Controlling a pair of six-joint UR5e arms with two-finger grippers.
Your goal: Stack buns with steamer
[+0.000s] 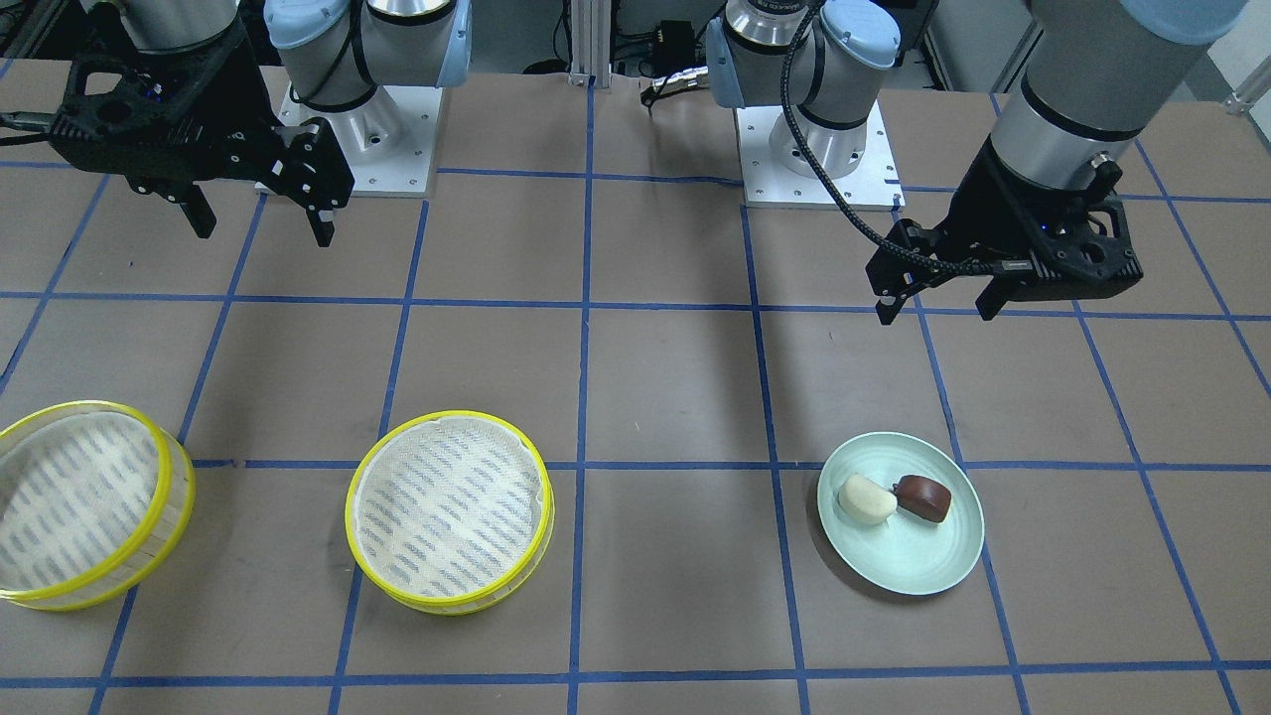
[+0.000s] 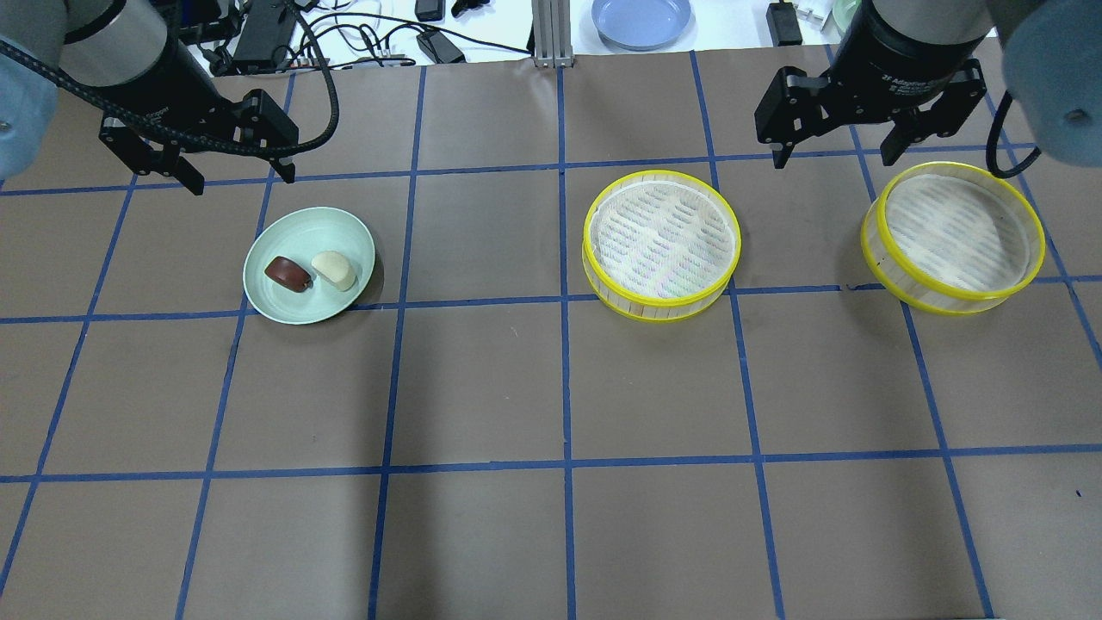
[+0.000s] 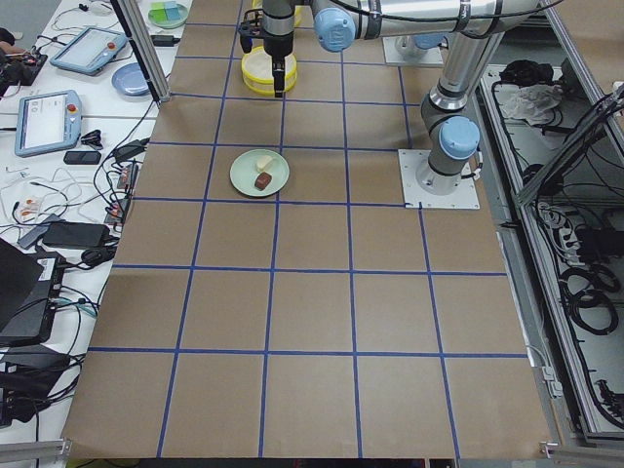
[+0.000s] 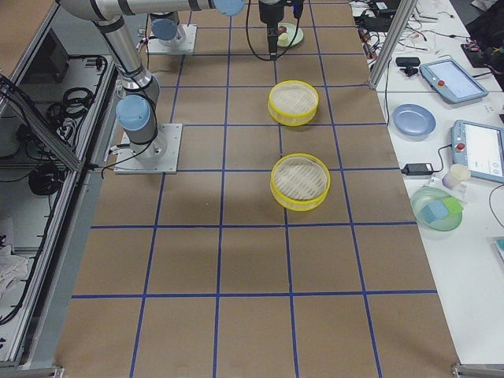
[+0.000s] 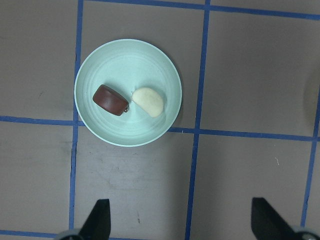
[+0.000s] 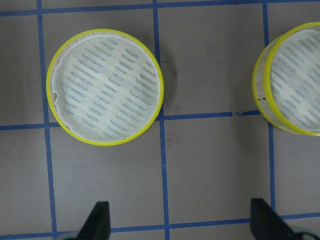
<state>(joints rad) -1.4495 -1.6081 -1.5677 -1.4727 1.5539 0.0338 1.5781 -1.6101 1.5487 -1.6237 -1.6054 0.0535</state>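
The robot's left gripper will close on the middle of the cream-white bun (image 1: 867, 500) (image 5: 148, 102), next to the dark reddish-brown bun on the pale green plate.
A cream-white bun (image 2: 334, 269) and a dark reddish-brown bun (image 2: 287, 274) lie side by side on a pale green plate (image 2: 284, 237). Two empty yellow-rimmed steamers stand apart on the table, one in the middle (image 2: 661, 245) and one further right (image 2: 954, 237). My left gripper (image 2: 241, 182) is open and empty, hovering above the table just short of the plate. Its wrist view looks down on the brown bun (image 5: 111, 100) and the cream bun (image 5: 148, 101). My right gripper (image 2: 832, 161) is open and empty, hovering just short of the gap between the steamers. Its wrist view shows the middle steamer (image 6: 105, 86).
The table is brown paper with a blue tape grid. The two arm bases (image 1: 357, 139) (image 1: 814, 149) stand at the robot's edge. A blue plate (image 2: 641, 19), cables and tablets lie on the white side table beyond the far edge.
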